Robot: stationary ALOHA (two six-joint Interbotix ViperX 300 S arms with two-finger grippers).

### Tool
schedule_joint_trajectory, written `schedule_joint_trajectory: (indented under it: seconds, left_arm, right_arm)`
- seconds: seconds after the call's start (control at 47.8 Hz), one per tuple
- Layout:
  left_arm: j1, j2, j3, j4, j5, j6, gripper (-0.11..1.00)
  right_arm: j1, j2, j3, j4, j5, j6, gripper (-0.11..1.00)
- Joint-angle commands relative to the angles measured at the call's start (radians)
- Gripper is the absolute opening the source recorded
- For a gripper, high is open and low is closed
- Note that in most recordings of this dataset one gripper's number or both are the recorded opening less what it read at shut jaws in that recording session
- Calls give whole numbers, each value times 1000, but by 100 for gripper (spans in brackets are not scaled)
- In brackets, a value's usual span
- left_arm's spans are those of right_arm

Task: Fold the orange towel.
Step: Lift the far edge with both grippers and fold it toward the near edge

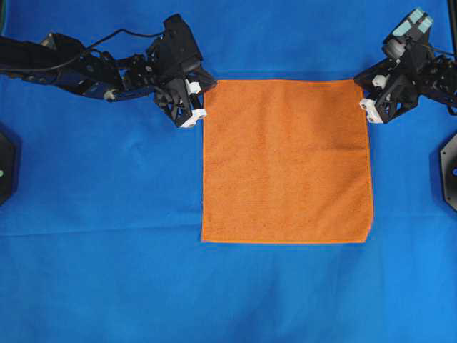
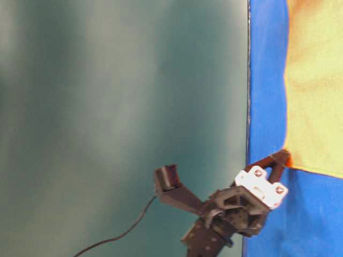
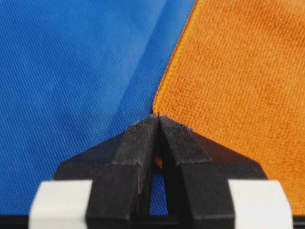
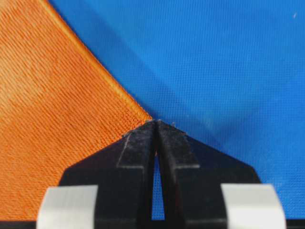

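I need to use my right gripper to let go of the orange towel's far corner on top of the towel's near corner [image 1: 366, 230] along the same side.
The orange towel [image 1: 287, 161] lies flat and square on the blue table cloth [image 1: 100, 186]. My left gripper [image 1: 209, 86] sits at its far left corner. In the left wrist view that gripper [image 3: 157, 117] is shut, with a sliver of the towel [image 3: 238, 71] pinched between its black fingers. My right gripper [image 1: 359, 84] is at the far right corner. Its wrist view shows it [image 4: 155, 122] shut on the tip of the towel [image 4: 52, 109]. The table-level view shows dark fingers [image 2: 276, 160] pinching a corner of the towel [image 2: 316, 85].
The blue table cloth covers the whole surface around the towel. Both black arms reach in from the far left [image 1: 78, 68] and far right [image 1: 428, 71]. Black mounts stand at the left edge [image 1: 6, 164] and right edge [image 1: 450, 168].
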Motion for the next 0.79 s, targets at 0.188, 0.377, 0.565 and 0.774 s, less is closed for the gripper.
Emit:
schedule_joint_trajectory:
  seconds: [0.188, 0.377, 0.565, 0.774]
  left_arm:
    - [-3, -84, -15, 2, 28, 5, 1]
    - [-12, -89, -20, 2, 54, 3, 1]
    - [-46, -149, -15, 2, 117, 2, 1]
    - [-126, -218, -3, 2, 204, 3, 1]
  right_arm:
    - [-3, -118, -2, 0, 67, 2, 1]
    - [0, -133, 3, 0, 72, 3, 1]
    - [44, -178, 0, 5, 120, 23, 1]
    - [152, -327, -2, 5, 313, 150, 1]
